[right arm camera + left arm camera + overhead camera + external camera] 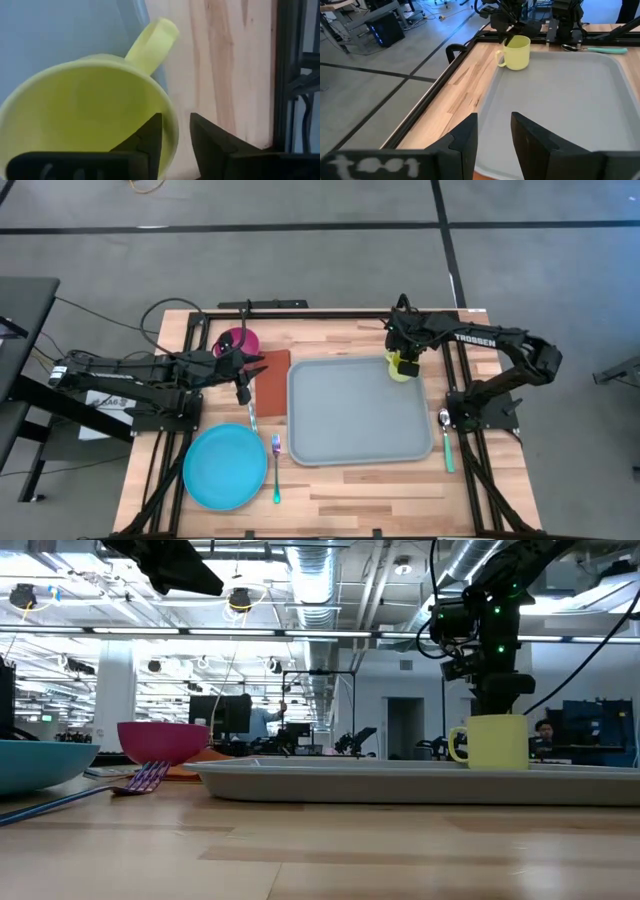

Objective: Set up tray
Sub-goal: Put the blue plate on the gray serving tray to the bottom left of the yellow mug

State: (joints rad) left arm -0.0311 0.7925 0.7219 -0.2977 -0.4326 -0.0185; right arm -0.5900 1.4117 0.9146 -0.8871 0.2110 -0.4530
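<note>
Next, I move my left gripper to the round blue plate and close it on the plate's far rim (230, 427), the side toward the pink bowl.
The pale grey-blue tray (350, 420) (350, 780) (560, 90) lies flat in the middle of the table. A yellow-green mug (402, 368) (497, 742) (516, 52) (85, 100) stands upright on its base in the tray's far right corner, handle (150, 42) toward the far edge. My right gripper (404, 358) (176, 135) comes down on the mug from above, slightly open, one finger inside the rim and one outside. My left gripper (243, 392) (494, 125) hovers high above the napkin, left of the tray, slightly open and holding nothing. My right gripper straddles the mug's rim (172, 125) on the side beside the handle, pointing down. Bare wood shows between the rim and the outer finger (210, 145). Whether the inner finger (150, 140) touches the wall, I cannot tell. The mug rests on the tray.
Left of the tray lie an orange-brown napkin (273, 377), a pink bowl (238, 340) (162, 742), a round blue plate (224, 465) (30, 762), a knife (252, 418) and a fork (276, 470). A spoon (446, 438) lies right of the tray. Most of the tray's floor is bare.
</note>
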